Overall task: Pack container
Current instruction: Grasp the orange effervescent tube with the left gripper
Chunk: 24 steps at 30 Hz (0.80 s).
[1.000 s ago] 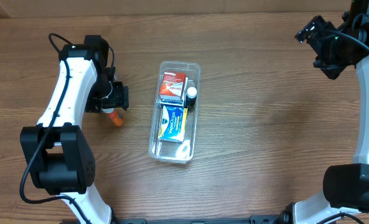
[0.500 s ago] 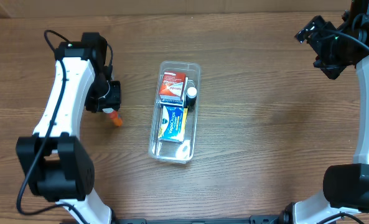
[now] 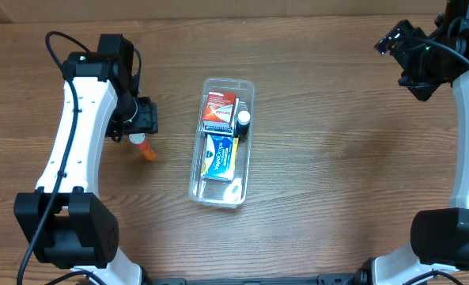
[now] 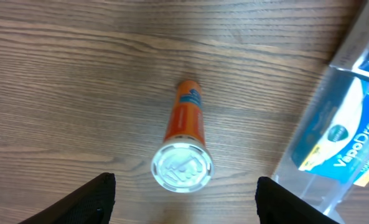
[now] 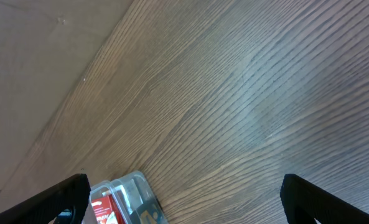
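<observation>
The orange tube is standing upright with only its white cap near my left gripper's fingers, so I should lower the open fingers further and close them around the orange body (image 4: 186, 118).
The clear container (image 3: 247, 142) lies lengthwise in the middle of the table. It holds a red box (image 3: 218, 108), a blue and yellow box (image 3: 218, 154) and a small white-capped bottle (image 3: 243, 119). An orange tube with a white cap (image 3: 143, 146) stands upright on the table left of it; in the left wrist view the tube (image 4: 184, 127) is between the fingers, cap toward the camera. My left gripper (image 4: 183, 202) is open and empty above the tube. My right gripper (image 5: 184, 199) is open and empty, high at the far right; the container's corner (image 5: 131, 186) shows below it.
The wooden table (image 3: 337, 174) runs under everything. A brown wall edge (image 5: 41, 68) borders the table's far side. The container's clear wall (image 4: 333, 143) stands right of the tube in the left wrist view.
My left arm has risen, and its gripper has shifted slightly over the orange tube. The tube, the container and the right arm have not moved.
</observation>
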Available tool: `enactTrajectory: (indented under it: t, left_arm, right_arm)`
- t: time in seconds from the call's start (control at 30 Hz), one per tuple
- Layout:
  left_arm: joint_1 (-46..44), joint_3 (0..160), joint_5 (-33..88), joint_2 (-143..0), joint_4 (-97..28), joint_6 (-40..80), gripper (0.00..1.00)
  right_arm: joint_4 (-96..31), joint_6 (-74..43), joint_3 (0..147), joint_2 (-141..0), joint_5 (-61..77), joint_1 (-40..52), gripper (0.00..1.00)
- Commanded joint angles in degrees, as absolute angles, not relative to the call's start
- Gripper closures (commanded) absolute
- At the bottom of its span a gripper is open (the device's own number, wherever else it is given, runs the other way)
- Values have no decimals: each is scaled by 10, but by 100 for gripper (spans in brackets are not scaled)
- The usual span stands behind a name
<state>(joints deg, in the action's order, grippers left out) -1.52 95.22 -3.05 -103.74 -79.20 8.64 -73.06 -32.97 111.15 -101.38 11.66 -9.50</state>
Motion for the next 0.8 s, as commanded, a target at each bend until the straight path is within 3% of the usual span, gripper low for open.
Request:
enactTrajectory:
  t: [0.0, 0.3, 0.77]
  left_arm:
    - [-15, 906, -48, -1038, -763, 95, 27]
    - [-15, 868, -29, -1038, -702, 89, 40]
    - [-15, 863, -15, -1038, -694, 88, 41]
  right_arm:
    - [-728, -326, 1114, -1011, 117, -96, 0]
    - [-728, -326, 1114, -1011, 117, -96, 0]
    - [-728, -326, 1114, -1011, 117, -96, 0]
